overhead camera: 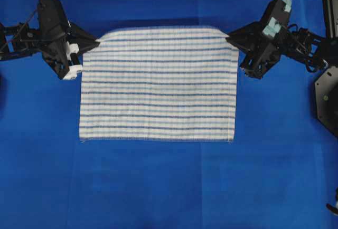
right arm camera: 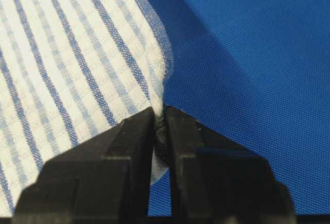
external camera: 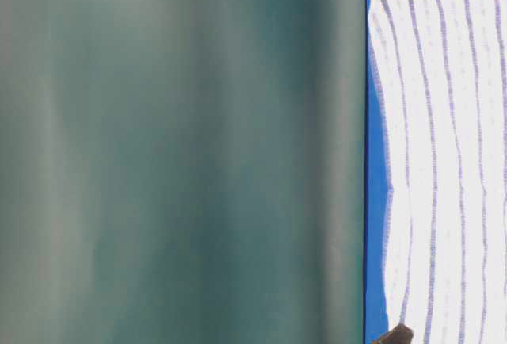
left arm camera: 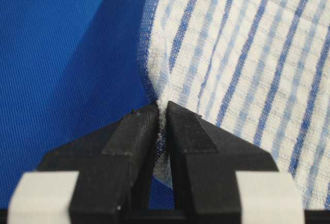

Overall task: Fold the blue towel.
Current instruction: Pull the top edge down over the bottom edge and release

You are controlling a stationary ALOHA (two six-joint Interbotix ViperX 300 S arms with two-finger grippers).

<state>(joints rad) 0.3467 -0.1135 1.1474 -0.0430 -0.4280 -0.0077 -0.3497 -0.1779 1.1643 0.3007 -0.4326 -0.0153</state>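
Observation:
The robot's left gripper will release the blue-striped white towel's far corner, now pinched in that gripper, on top of its near corner [overhead camera: 87, 132] on the same side.
The towel [overhead camera: 158, 84], white with thin dark-blue and pale-blue stripes, lies spread in the middle of the overhead view. Its far edge is lifted a little off the cloth. My left gripper [overhead camera: 96, 43] is shut on the towel's far left corner; the left wrist view shows the hem [left arm camera: 162, 115] pinched between the black fingers. At the far right corner my right gripper [overhead camera: 229, 36] is shut on the towel [right arm camera: 77, 64], with the hem [right arm camera: 161, 114] squeezed between its tips. In the table-level view the towel [external camera: 444, 154] rises as a striped sheet at the right.
The table is covered by a plain solid-blue cloth [overhead camera: 158, 187]. Black arm hardware [overhead camera: 327, 81] stands at the right edge of the overhead view. A blurred dark-green surface [external camera: 174, 154] fills most of the table-level view.

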